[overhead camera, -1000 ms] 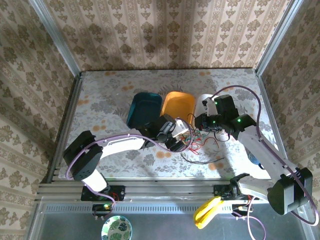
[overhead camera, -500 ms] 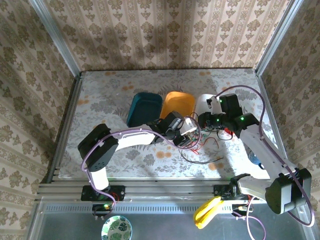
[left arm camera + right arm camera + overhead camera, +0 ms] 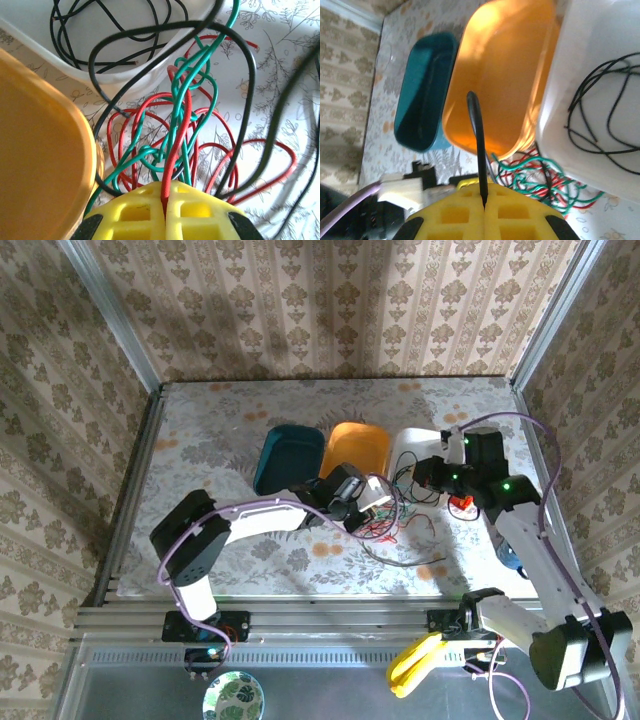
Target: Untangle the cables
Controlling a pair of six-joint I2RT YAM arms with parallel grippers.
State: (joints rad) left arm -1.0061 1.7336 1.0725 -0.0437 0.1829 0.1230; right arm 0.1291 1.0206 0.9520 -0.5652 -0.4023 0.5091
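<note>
Next, I let go of the black cable with my right gripper in the white bin, on top of the loose black coil [image 3: 416,481] [image 3: 615,115].
The cables [image 3: 393,518] lie as a red, green and black tangle on the table in front of the orange bin. My left gripper [image 3: 374,508] is at the tangle's left side. In the left wrist view its yellow fingers [image 3: 200,212] are shut on a red cable [image 3: 179,137] that rises into a knot with green cables [image 3: 200,75]. My right gripper [image 3: 430,478] hovers by the white bin's near edge, shut on a black cable [image 3: 479,145]. Its yellow fingers [image 3: 455,217] press together around that strand, and the tangle [image 3: 545,180] lies beyond them.
A teal bin [image 3: 288,455], an orange bin [image 3: 358,448] and a white bin [image 3: 410,443] stand in a row behind the tangle. The white bin holds a loose black cable [image 3: 605,115]. A black strand [image 3: 400,560] trails toward the near edge.
My left gripper has moved right into the tangle and shut on a red cable. My right gripper has drawn back to the right with its black cable.
</note>
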